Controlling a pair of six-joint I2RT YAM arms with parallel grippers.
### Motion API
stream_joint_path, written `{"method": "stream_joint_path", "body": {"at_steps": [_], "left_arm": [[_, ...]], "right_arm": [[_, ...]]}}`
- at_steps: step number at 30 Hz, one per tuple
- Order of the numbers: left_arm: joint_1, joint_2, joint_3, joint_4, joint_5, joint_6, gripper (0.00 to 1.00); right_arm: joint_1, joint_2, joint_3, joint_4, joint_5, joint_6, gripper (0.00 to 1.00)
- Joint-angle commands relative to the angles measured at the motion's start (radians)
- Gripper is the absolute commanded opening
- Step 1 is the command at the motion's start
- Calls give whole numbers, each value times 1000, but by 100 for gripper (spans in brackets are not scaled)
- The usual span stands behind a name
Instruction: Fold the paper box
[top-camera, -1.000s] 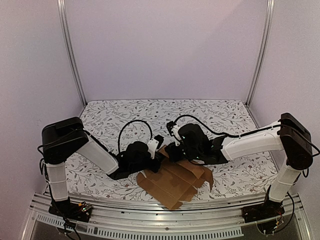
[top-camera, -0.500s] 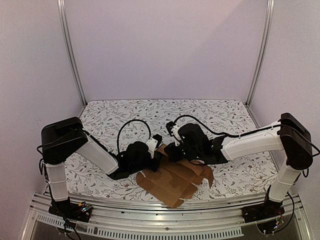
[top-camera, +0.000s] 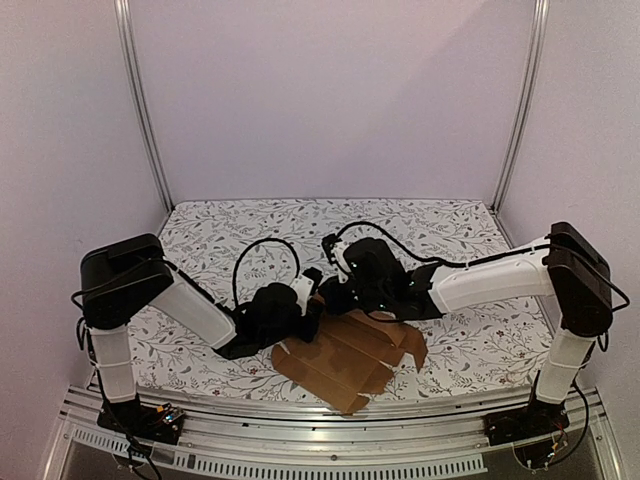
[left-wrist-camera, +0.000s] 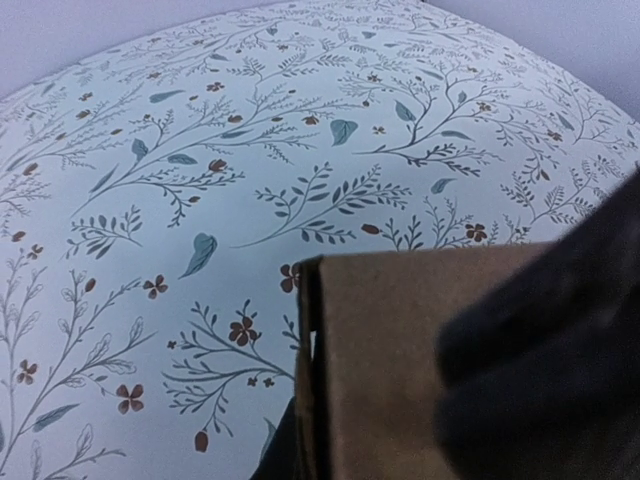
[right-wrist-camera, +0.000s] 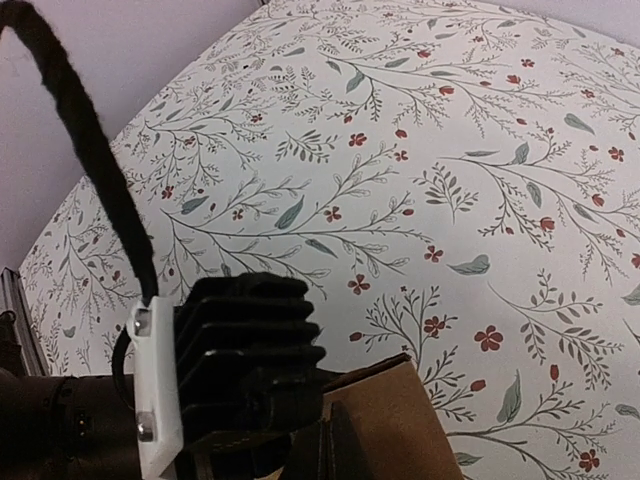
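Next, my left gripper regrips the flap (left-wrist-camera: 380, 340) and turns the paper box square as my right gripper pulls back, since the paper box is slanted and both grippers crowd its flap.
The paper box (top-camera: 345, 362) is a flat brown die-cut sheet lying near the table's front edge, with its far-left flap (top-camera: 321, 300) raised. My left gripper (top-camera: 308, 305) is shut on this flap from the left. In the left wrist view the flap (left-wrist-camera: 380, 350) fills the lower middle, with a dark finger (left-wrist-camera: 550, 380) pressed on its right side. My right gripper (top-camera: 336, 297) meets the same flap from the right. In the right wrist view its shut fingertips press against the flap (right-wrist-camera: 400, 420)'s face (right-wrist-camera: 345, 462), right beside the left gripper's black body (right-wrist-camera: 245, 350).
The floral tablecloth (top-camera: 300, 230) covers the table. A black cable (right-wrist-camera: 90, 150) loops from the left wrist. Side posts (top-camera: 140, 100) and walls enclose the cell. The metal rail (top-camera: 330, 445) runs along the near edge.
My right gripper and forearm have moved left and a little farther back, and the raised flap has shifted slightly left with them. The left arm has barely moved.
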Motion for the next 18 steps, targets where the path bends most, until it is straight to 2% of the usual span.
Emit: {"method": "stream_joint_path", "body": {"at_steps": [1, 7, 9, 13, 18], "left_arm": [[-14, -32, -11, -22, -12, 7, 7], [-15, -38, -11, -32, -21, 1, 8], [-15, -40, -10, -37, -23, -5, 12], [-16, -42, -10, -40, -31, -9, 28], [-15, -47, -5, -45, -43, -10, 35]], "right_arm": [[-5, 73, 5, -14, 14, 4, 0], [-3, 78, -45, -9, 12, 18, 0], [-4, 77, -53, -7, 11, 22, 0], [-3, 72, -54, -4, 9, 22, 0], [-2, 69, -53, -6, 5, 19, 0]]}}
